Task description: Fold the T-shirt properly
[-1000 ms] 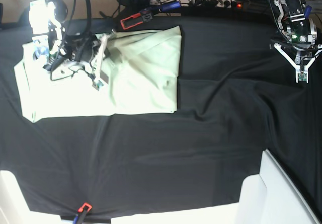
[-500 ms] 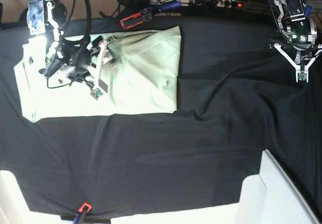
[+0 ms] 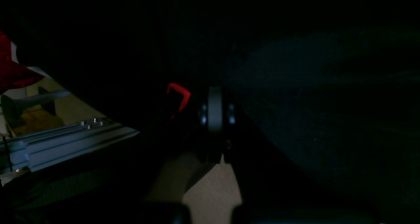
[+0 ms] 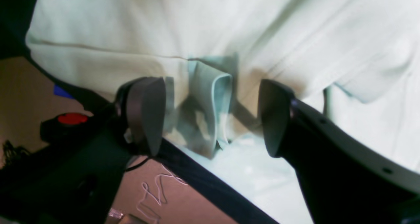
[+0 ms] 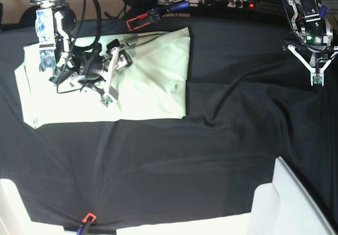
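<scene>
My right gripper should pinch that edge (image 4: 209, 153) at the back of the T-shirt, where a small raised fold bunches, and pull it farther back to flatten the fold.
The pale mint T-shirt (image 5: 153, 71) lies partly folded on the black cloth at the back left. My right gripper (image 5: 112, 75) hovers over its left-middle part, jaws spread wide. In the right wrist view the T-shirt (image 4: 295, 27) fills the frame, and a small raised fold (image 4: 211, 96) stands loose between the open fingers (image 4: 146, 114) of the right gripper (image 4: 210, 119), touched by neither. My left gripper (image 5: 317, 80) hangs at the far right, away from the shirt, fingers pressed together. In the dark left wrist view the left gripper (image 3: 215, 114) is shut on nothing.
A black cloth (image 5: 211, 140) covers the table. Red-and-black clamps sit at the back edge (image 5: 142, 19) and the front edge (image 5: 87, 218). A white box (image 5: 290, 203) stands at the front right. Cables and a power strip (image 5: 227, 2) run along the back.
My right gripper has stayed open and empty, shifting slightly right over the shirt. The left arm has not moved.
</scene>
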